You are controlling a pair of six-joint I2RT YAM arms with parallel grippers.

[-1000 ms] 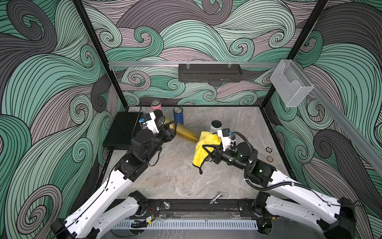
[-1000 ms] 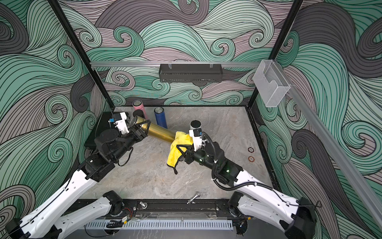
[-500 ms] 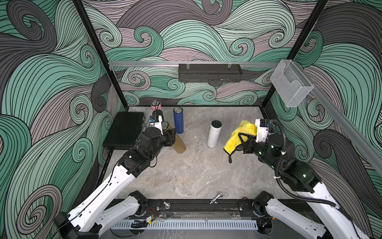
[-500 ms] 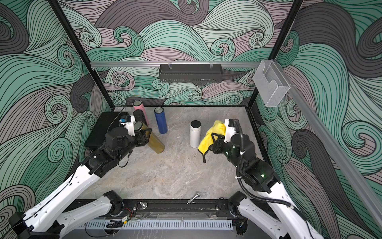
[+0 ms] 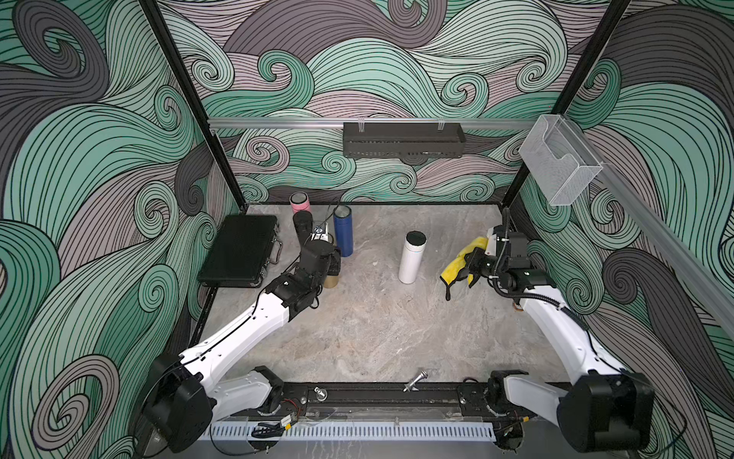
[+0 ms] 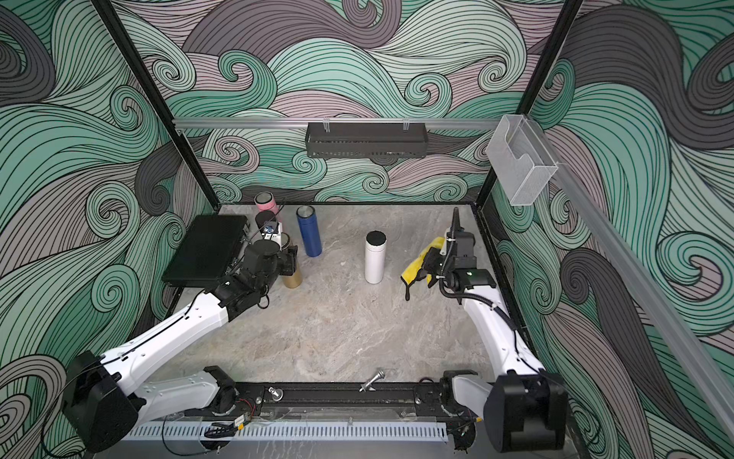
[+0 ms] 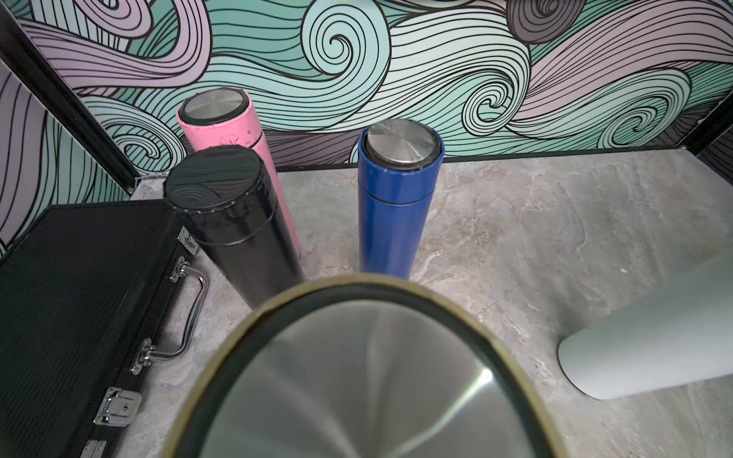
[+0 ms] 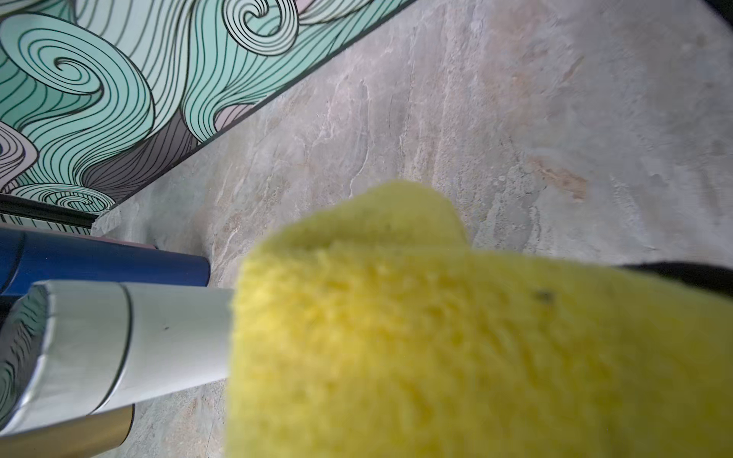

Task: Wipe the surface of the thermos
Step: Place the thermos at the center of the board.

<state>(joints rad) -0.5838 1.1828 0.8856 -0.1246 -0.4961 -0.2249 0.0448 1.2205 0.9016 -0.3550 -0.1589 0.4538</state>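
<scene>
Next, I set the gold thermos on the table point(image 5: 333, 285) in front of the blue thermos with my left gripper.
The gold thermos point(image 5: 330, 280) point(image 6: 292, 279) is held upright at the back left of the table, and its steel lid point(image 7: 369, 376) fills the left wrist view. My left gripper point(image 5: 333, 262) point(image 6: 290, 259) is shut on its upper part; the fingers themselves are hidden. A yellow cloth point(image 5: 456, 267) point(image 6: 413, 270) hangs from my right gripper point(image 5: 470, 265) point(image 6: 429, 264), which is shut on it near the right wall. The cloth point(image 8: 456, 337) hides the right fingers and touches no thermos.
A white thermos point(image 5: 411, 258) point(image 6: 374, 258) stands mid-table between the arms. Blue point(image 5: 343, 235), black point(image 5: 302, 226) and pink point(image 5: 299, 202) thermoses stand close behind the gold one. A black case point(image 5: 240, 250) lies at the left wall. A metal bolt point(image 5: 415, 380) lies at the front rail.
The gold thermos was tilted across the middle with the cloth on it. My left arm has swung it back left and upright. My right arm has pulled the cloth away to the right.
</scene>
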